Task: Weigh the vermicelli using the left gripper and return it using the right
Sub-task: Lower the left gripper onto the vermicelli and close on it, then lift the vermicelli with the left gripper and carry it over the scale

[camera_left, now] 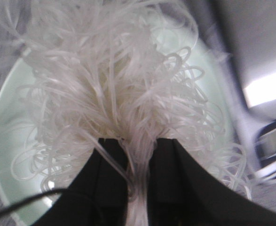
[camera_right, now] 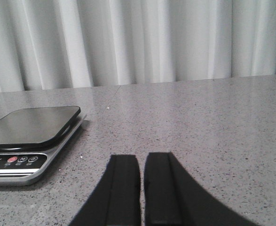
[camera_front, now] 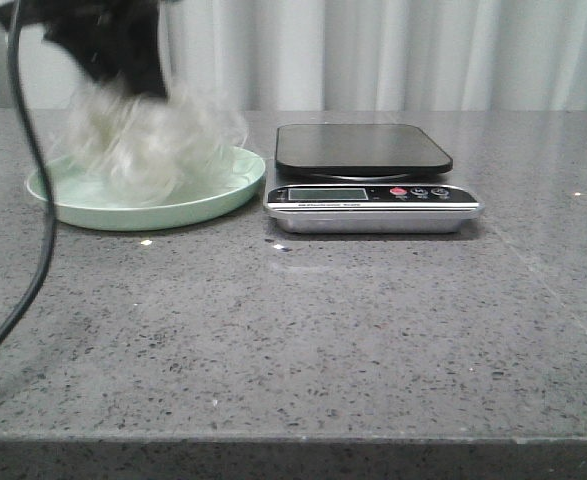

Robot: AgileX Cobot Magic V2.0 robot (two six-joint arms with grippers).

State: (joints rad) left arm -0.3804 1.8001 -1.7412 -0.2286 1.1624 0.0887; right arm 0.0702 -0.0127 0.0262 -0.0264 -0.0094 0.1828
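Next, my left hand releases the vermicelli around the middle of the scale's black platform (camera_front: 382,148).
The vermicelli (camera_front: 145,145) is a fluffy white tangle, blurred, hanging just over the pale green plate (camera_front: 218,195) at the left of the table. My left gripper (camera_front: 123,60), black and blurred, is above it. In the left wrist view the left gripper (camera_left: 138,143) is shut on a bundle of vermicelli (camera_left: 114,80) strands, with the plate (camera_left: 6,122) beneath. The scale (camera_front: 365,150) with its black platform stands empty to the plate's right. My right gripper (camera_right: 142,157) is shut with nothing in it, low over bare table to the right of the scale (camera_right: 32,125).
A black cable (camera_front: 35,230) trails from the left arm down over the table's left side. The scale's silver front panel (camera_front: 373,196) carries a display and buttons. White curtains hang behind the grey speckled table (camera_front: 323,330).
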